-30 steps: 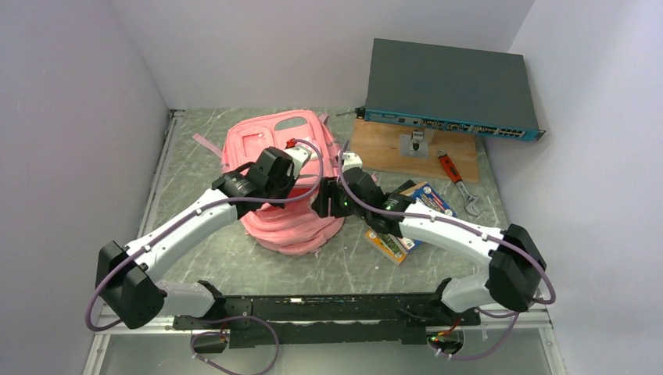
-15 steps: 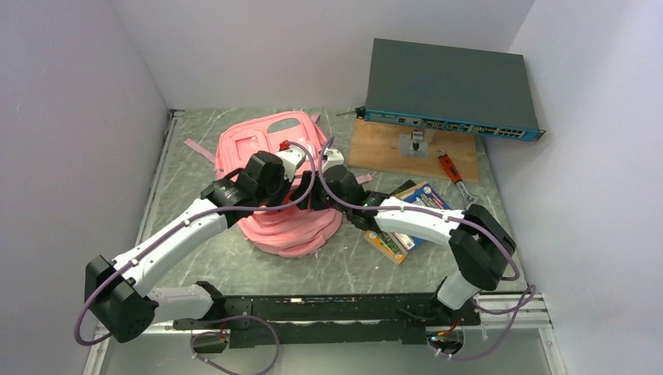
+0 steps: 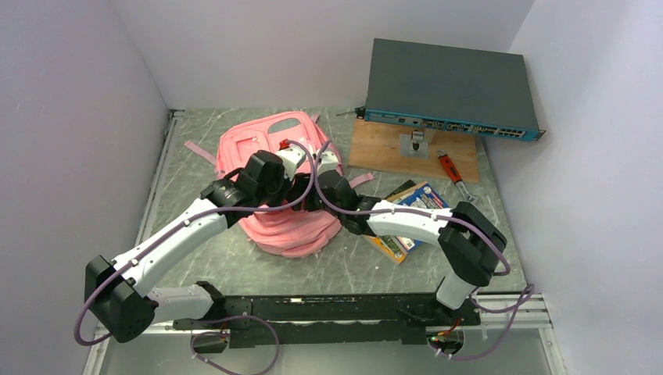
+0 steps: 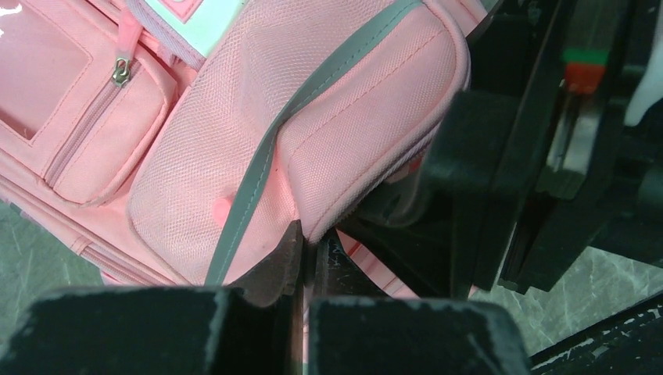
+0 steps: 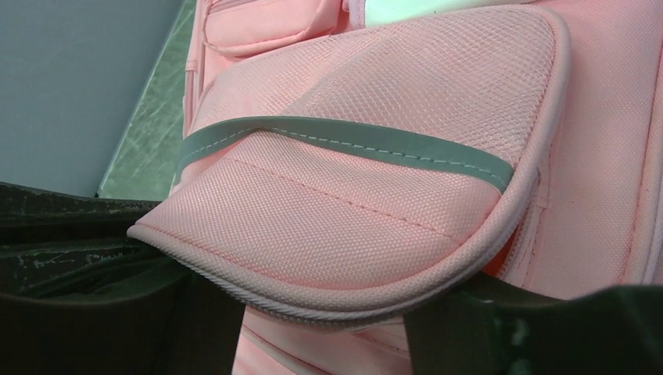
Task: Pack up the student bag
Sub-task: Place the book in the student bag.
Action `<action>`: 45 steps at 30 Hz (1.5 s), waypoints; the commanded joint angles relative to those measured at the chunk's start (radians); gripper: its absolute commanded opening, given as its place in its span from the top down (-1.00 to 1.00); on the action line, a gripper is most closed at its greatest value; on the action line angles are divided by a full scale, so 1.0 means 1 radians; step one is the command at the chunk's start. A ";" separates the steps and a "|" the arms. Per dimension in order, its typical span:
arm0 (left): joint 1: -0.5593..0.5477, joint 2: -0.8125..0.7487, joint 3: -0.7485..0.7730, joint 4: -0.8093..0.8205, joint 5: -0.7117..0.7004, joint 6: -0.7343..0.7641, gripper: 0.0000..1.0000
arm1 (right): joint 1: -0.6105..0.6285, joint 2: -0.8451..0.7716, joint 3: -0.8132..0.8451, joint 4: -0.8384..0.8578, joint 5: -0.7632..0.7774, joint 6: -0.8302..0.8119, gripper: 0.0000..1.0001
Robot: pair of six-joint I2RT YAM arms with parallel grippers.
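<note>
The pocket's piped rim lies crosswise over the right gripper's open fingers, so the robot's right gripper will back away, turn and pinch the pocket rim's curved corner (image 5: 467, 264).
The pink student bag (image 3: 258, 152) lies flat on the table with its grey-trimmed front pocket (image 4: 313, 117) facing up. My left gripper (image 4: 307, 251) is shut, pinching the lower edge of that pocket; in the top view it is over the middle of the bag (image 3: 295, 186). My right gripper (image 5: 336, 324) is open with the pocket's piped rim (image 5: 352, 301) between its wide-spread fingers (image 5: 477, 332). It meets the bag from the right in the top view (image 3: 314, 197) and shows as black bulk in the left wrist view (image 4: 500, 180).
A dark network switch (image 3: 449, 86) sits at the back right on a wooden board (image 3: 383, 144). A red-handled wrench (image 3: 456, 178) and a few flat books or packets (image 3: 410, 211) lie right of the bag. Walls close in on the left and right.
My right arm has swung left and pushed its gripper up to the bag's front pocket. My left arm has shifted slightly left, and the bag has moved a little with it.
</note>
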 commanded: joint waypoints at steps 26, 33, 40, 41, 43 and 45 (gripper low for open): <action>-0.009 -0.020 0.031 0.100 0.015 -0.038 1.00 | 0.028 -0.140 -0.147 0.178 -0.153 0.007 0.17; -0.008 -0.013 0.056 0.077 0.077 -0.032 1.00 | 0.036 -0.066 -0.147 0.289 -0.075 -0.002 0.26; -0.008 -0.059 0.022 0.112 0.018 -0.021 1.00 | -0.007 0.030 -0.054 0.292 0.017 0.004 0.40; -0.009 -0.061 0.021 0.110 0.007 -0.024 1.00 | -0.019 0.040 -0.045 0.294 0.008 0.001 0.40; -0.008 -0.062 0.022 0.107 0.013 -0.022 1.00 | -0.044 0.049 -0.035 0.281 -0.002 0.012 0.38; -0.008 -0.059 0.018 0.119 0.044 -0.019 1.00 | -0.076 0.048 -0.049 0.299 -0.030 0.025 0.27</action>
